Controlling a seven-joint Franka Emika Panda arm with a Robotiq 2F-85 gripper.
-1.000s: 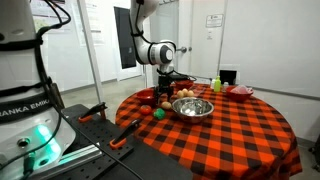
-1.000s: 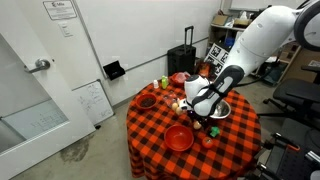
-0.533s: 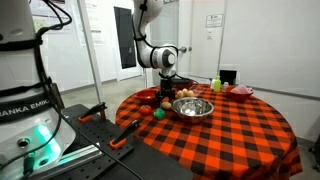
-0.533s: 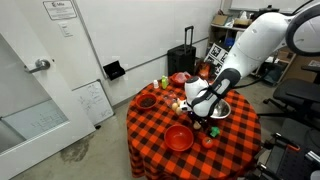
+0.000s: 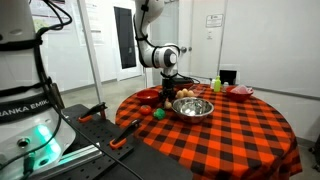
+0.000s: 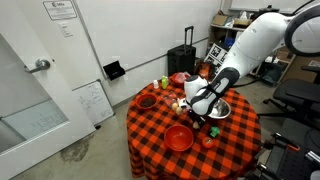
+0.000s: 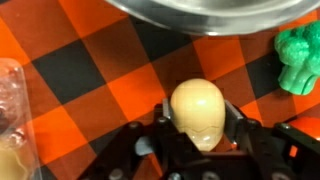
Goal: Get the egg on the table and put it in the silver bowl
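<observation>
Next, I set the egg down with my gripper and let go of it on the bottom of the silver bowl (image 5: 192, 111), close to the bowl's middle.
In the wrist view a pale cream egg (image 7: 197, 112) sits between the two black fingers of my gripper (image 7: 197, 122), which is shut on it just above the orange-and-black checked cloth. The silver bowl (image 7: 215, 12) fills the top edge of that view, a short way beyond the egg. In both exterior views the gripper (image 5: 166, 93) (image 6: 197, 106) hangs low over the table right beside the silver bowl (image 5: 192, 107) (image 6: 221, 110). The egg itself shows as a small tan shape at the gripper's fingertips in those views.
A green toy vegetable (image 7: 297, 55) lies right of the egg and a clear container (image 7: 10, 100) to its left. Red bowls and small toy foods (image 5: 157, 113) stand around the round table (image 5: 230, 135).
The jaws have closed from wide open onto the egg. The arm has hardly moved.
</observation>
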